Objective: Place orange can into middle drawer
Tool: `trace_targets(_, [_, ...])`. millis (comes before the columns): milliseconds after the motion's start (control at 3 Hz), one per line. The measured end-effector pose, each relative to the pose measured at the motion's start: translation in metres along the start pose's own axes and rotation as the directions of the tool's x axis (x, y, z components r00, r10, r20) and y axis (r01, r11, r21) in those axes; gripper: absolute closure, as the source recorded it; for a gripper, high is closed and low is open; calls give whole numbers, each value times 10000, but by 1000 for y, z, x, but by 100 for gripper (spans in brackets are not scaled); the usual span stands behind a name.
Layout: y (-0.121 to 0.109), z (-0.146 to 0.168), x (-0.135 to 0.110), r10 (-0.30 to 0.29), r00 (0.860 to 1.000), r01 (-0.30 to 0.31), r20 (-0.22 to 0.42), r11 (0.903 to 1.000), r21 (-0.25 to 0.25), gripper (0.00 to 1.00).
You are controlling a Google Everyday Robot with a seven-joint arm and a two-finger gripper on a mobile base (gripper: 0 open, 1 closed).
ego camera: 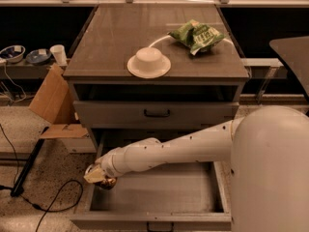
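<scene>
Next, I release the orange can on the middle drawer's grey bottom, near the side [117, 177] facing the cardboard box.
The middle drawer [159, 193] is pulled open low in the view, with a plain grey floor and nothing lying in it. My gripper [99, 177] is at the end of the white arm [174, 149], which reaches left across the drawer. It hangs over the drawer's left wall near the back corner. It is shut on the orange can [105, 182], a small shiny golden-brown thing that peeks out under the fingers. The can is held just above the drawer's left edge.
The shallower drawer front with a black bar handle [157, 113] is shut above. A white bowl [148, 62] and a green chip bag [195, 34] lie on the cabinet top. A cardboard box [50, 98] and black cables [48, 202] are on the floor at left.
</scene>
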State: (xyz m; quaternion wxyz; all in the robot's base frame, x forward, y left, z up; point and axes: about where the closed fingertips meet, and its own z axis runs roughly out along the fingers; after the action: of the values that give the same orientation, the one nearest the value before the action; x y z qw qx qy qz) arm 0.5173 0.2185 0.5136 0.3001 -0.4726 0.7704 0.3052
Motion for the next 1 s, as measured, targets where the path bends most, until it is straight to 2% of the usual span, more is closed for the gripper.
trace_targets(333, [-21, -14, 12, 362, 9993, -359, -58, 9981, 492, 100])
trace_targets(667, [-37, -21, 17, 559, 9984, -552, -67, 9956, 759, 100])
trace_targets(1000, [-45, -21, 18, 739, 9972, -726, -132, 9941, 811, 100])
